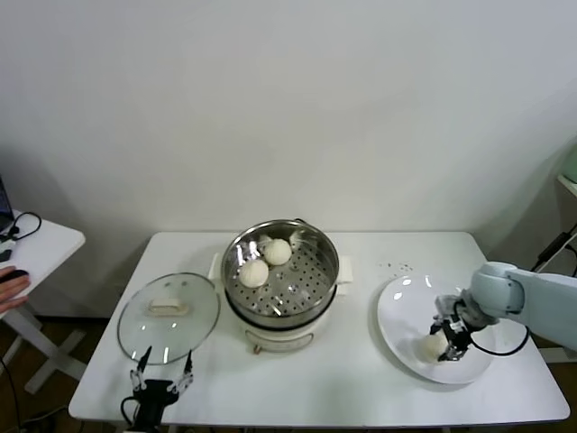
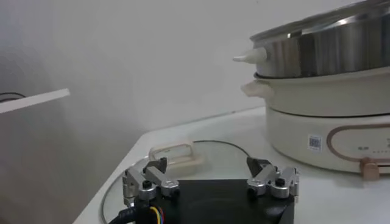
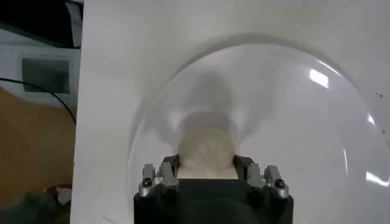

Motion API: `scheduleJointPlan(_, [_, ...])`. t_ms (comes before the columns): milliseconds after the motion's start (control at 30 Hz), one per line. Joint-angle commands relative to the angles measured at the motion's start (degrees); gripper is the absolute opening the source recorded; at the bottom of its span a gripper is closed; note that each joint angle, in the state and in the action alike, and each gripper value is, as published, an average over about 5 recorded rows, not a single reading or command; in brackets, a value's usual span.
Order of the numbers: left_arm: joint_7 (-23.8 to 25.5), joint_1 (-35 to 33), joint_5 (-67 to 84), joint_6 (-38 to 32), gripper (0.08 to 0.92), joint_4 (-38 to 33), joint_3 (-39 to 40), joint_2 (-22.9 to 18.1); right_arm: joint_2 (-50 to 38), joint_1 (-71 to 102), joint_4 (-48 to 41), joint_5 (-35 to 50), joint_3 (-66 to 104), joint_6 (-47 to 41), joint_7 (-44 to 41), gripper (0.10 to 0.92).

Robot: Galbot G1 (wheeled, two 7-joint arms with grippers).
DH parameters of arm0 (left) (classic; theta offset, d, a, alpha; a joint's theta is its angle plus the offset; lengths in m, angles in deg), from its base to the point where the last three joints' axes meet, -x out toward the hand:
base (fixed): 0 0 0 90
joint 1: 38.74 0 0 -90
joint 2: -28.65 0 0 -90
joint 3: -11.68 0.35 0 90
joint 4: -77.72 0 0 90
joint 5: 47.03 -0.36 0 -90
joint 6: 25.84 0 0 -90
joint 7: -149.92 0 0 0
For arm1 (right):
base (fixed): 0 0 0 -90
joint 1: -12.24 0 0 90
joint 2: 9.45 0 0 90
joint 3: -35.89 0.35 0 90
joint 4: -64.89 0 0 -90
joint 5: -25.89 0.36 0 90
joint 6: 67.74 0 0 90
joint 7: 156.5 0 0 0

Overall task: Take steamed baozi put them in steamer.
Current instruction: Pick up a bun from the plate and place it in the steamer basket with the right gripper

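My right gripper should release the baozi on the near side of the steamer's perforated bottom [image 1: 279, 301], in front of the other baozi.
Two off-white baozi [image 1: 254, 272] [image 1: 278, 252] lie on the perforated floor of the shiny steamer [image 1: 320, 245], which stands on its cream base mid-table. A third baozi [image 1: 432, 345] sits on the white plate [image 1: 406, 307] at the right. My right gripper [image 1: 448, 341] is down on the plate, its fingers closed against both sides of this baozi [image 3: 206, 146]. The right wrist view shows the gripper [image 3: 206, 164] hugging it over the plate [image 3: 292, 109]. My left gripper [image 1: 162, 372] is open and empty at the table's front left edge. A fourth baozi is not in view.
The glass lid [image 1: 169, 317] with a cream handle lies flat left of the steamer, just beyond my left gripper [image 2: 207, 173]. In the left wrist view the lid [image 2: 226, 152] and steamer [image 2: 323, 55] show. A white side table [image 1: 36, 239] and a person's hand [image 1: 9, 289] are far left.
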Motion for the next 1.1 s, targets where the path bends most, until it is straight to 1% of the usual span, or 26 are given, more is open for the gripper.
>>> scheduleJointPlan(33, [0.05,-0.19,-0.15,0.23,0.823,-0.6,-0.02,0.16,3.29,-25.32,3.93,3.12,-16.87,4.36,-4.32,0.604])
scheduleJointPlan(167, [0.05,-0.36,-0.23,0.18,0.823,-0.83,-0.07,0.43,7.83,-38.51,4.48,6.2,-22.11,8.42,-7.39,0.61])
scheduleJointPlan(300, [0.06,-0.31,-0.24,0.27,0.823,-0.95,-0.22,0.58,12.33,-45.57,4.5,8.89,-21.73,12.77,-9.02,0.611])
scheduleJointPlan(533, [0.03,-0.57,-0.56,0.17,0.823,-0.63,-0.13,0.48,19.69,-49.41,4.65,6.16,-14.12,27.37,-10.34,0.618])
scheduleJointPlan(700, [0.0,-0.45,-0.73,0.16,0.823,-0.28,-0.09,0.31,23.99,-47.53,8.0,1.05,-6.64,33.18,-7.43,0.619])
scheduleJointPlan(867, [-0.06,-0.35,-0.81,0.14,0.823,-0.1,-0.08,0.11,28.88,-42.35,11.37,-5.39,-1.14,34.69,-2.87,0.619])
scheduleJointPlan(1000, [-0.07,-0.34,-0.83,0.12,0.823,-0.09,-0.13,-0.06,33.22,-35.32,11.38,-11.98,1.56,36.31,-0.31,0.619])
scheduleJointPlan(1100, [-0.08,-0.26,-0.86,0.11,0.823,-0.02,-0.17,-0.22,35.95,-30.28,10.86,-14.89,1.52,36.35,0.95,0.619])
